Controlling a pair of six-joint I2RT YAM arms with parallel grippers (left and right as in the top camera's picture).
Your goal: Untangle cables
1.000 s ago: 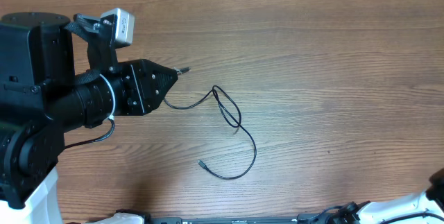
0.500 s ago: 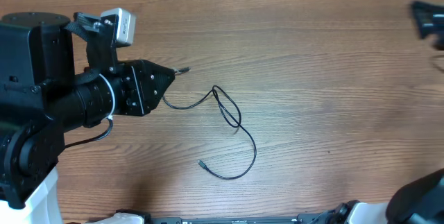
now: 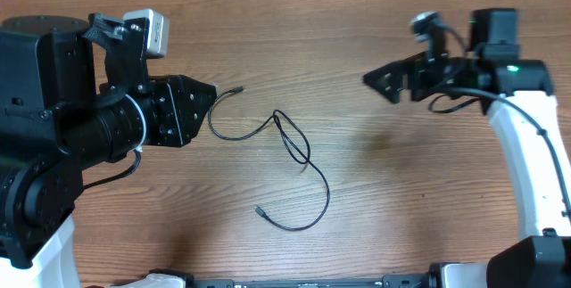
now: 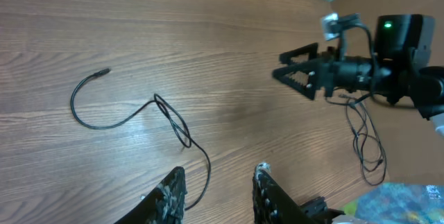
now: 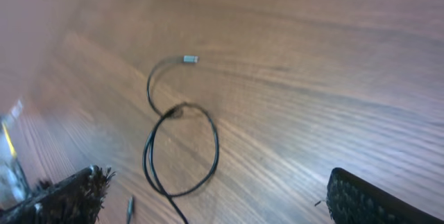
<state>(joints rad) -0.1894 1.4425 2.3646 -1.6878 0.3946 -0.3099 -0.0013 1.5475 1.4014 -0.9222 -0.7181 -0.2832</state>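
Note:
The side of the small crossed loop [image 3: 308,149] [image 5: 215,156] nearest my right gripper, in the middle of the black cables, will be gripped by that gripper.
The cables [image 3: 299,150] are thin black cords lying loose on the wooden table, with a small crossed loop in the middle. One plug end [image 3: 237,90] hooks back just off my left gripper [image 3: 211,97], and another plug [image 3: 260,209] lies nearer the front. In the left wrist view my left gripper [image 4: 220,170] stands open with nothing between its fingers, and the cables [image 4: 173,120] lie ahead of it. My right gripper [image 3: 379,86] hovers wide open to the right of the cables. Its wrist view shows the loop [image 5: 182,148] and a silvery plug [image 5: 190,59] between the spread fingers.
My bulky left arm and its base [image 3: 45,136] fill the left side. The right arm [image 3: 526,127] reaches in from the right edge, and its own black wires [image 4: 366,144] hang below it. A coloured sheet [image 4: 406,203] lies at the table's corner.
The right arm has swung in from the right edge to the upper right. The left gripper has drawn back slightly from the plug end, whose cord curls into a hook.

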